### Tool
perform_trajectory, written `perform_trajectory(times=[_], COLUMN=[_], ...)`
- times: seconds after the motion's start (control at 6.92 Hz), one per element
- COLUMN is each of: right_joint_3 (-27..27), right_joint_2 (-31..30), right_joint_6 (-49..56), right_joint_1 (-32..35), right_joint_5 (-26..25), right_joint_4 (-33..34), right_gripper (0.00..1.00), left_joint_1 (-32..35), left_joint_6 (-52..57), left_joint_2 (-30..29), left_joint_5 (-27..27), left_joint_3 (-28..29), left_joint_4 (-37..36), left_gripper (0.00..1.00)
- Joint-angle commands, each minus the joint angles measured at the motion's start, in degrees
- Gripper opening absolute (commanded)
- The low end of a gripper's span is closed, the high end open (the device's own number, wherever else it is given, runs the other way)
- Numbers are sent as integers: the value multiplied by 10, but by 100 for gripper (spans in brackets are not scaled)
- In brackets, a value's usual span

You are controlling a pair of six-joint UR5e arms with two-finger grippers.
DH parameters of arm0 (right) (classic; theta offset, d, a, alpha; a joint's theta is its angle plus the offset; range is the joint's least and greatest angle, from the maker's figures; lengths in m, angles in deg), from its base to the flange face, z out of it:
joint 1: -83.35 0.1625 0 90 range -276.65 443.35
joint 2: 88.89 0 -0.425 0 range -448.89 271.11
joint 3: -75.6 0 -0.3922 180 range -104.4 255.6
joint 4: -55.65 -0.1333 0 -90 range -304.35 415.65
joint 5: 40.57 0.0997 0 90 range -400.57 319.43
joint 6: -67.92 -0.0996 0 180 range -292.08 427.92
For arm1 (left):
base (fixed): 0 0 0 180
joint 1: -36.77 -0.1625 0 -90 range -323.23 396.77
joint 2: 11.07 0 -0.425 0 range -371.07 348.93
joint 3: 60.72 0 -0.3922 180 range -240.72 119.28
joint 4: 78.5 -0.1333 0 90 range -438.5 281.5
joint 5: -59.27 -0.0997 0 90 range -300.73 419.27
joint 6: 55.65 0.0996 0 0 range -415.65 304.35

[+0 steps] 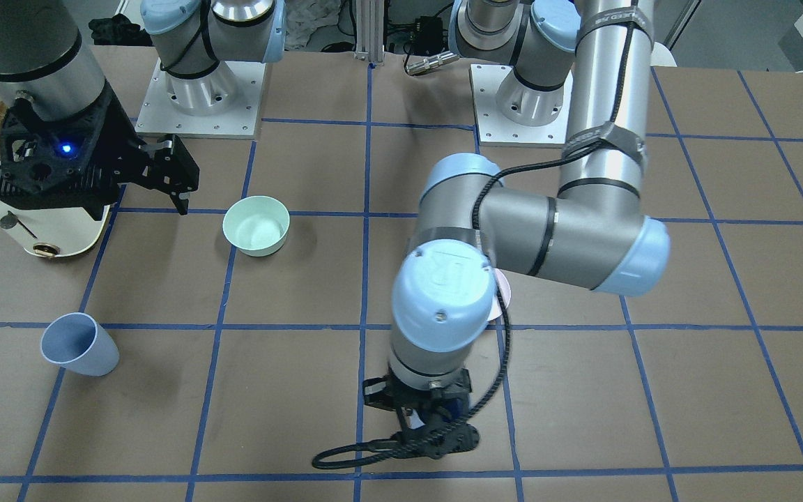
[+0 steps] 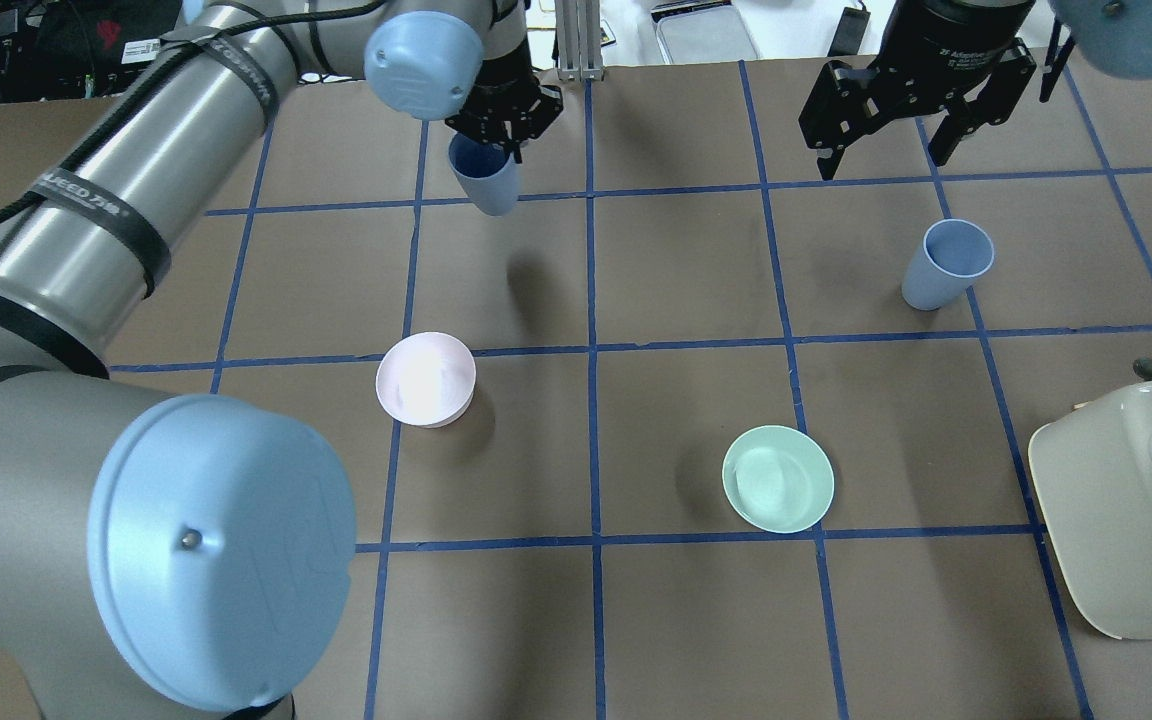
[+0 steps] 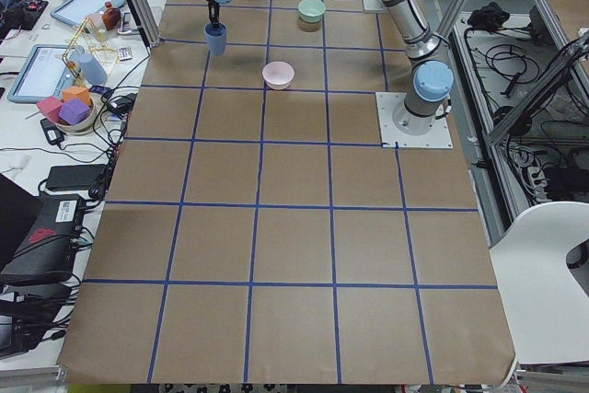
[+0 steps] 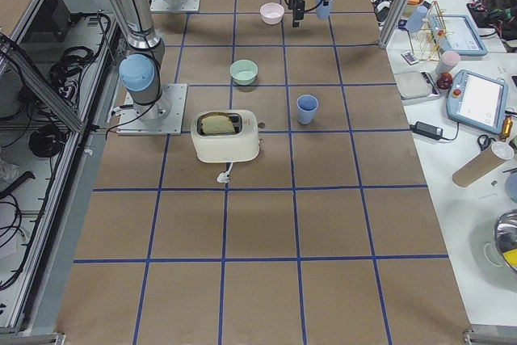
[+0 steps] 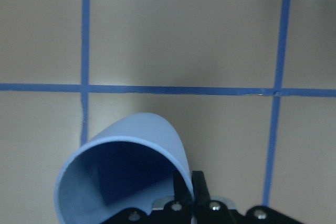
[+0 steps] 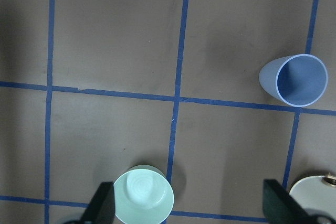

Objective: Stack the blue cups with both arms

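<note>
Next, my left gripper releases the blue cup by the blue line crossing (image 1: 348, 336) between the mint-green bowl and the pale pink bowl.
My left gripper (image 2: 502, 128) is shut on the rim of a blue cup (image 2: 484, 178) and holds it above the table at the far left-centre. In the left wrist view the fingers (image 5: 191, 190) pinch the cup's wall (image 5: 126, 174), one inside and one outside. In the front view the arm hides most of this cup. The second blue cup (image 2: 944, 265) stands upright on the table at the far right and also shows in the right wrist view (image 6: 294, 81). My right gripper (image 2: 883, 160) is open and empty, hanging above the table beyond that cup.
A pale pink bowl (image 2: 426, 378) sits left of centre. A mint-green bowl (image 2: 778, 478) sits right of centre and also shows in the right wrist view (image 6: 143, 194). A cream toaster (image 2: 1116, 520) stands at the near right edge.
</note>
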Motion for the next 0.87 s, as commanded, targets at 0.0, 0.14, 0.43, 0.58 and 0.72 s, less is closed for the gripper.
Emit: perform_trajectory(times=[0.0,0.14,0.43,0.58,0.72], right_joint_3=[0,0,0,0,0], right_joint_2=[-1,-1,-1,-1,-1], right_joint_6=[-1,-1,-2,-1,-1], right_joint_1=[-2,-2,-3,-4,-3], right_joint_5=[-1,-1,-2,-2,-2], right_joint_4=[-2,-3,-3,-3,-3], right_gripper=[100,100,100,100,100], left_joint_1=[77,86,95,95,94], left_joint_6=[-50,-60,-62,-64,-65], left_joint_2=[-4,-4,23,24,21], left_joint_5=[7,12,31,30,33], left_joint_3=[-20,-38,-81,-93,-101], left_joint_4=[18,21,35,36,24], left_gripper=[0,0,0,0,0])
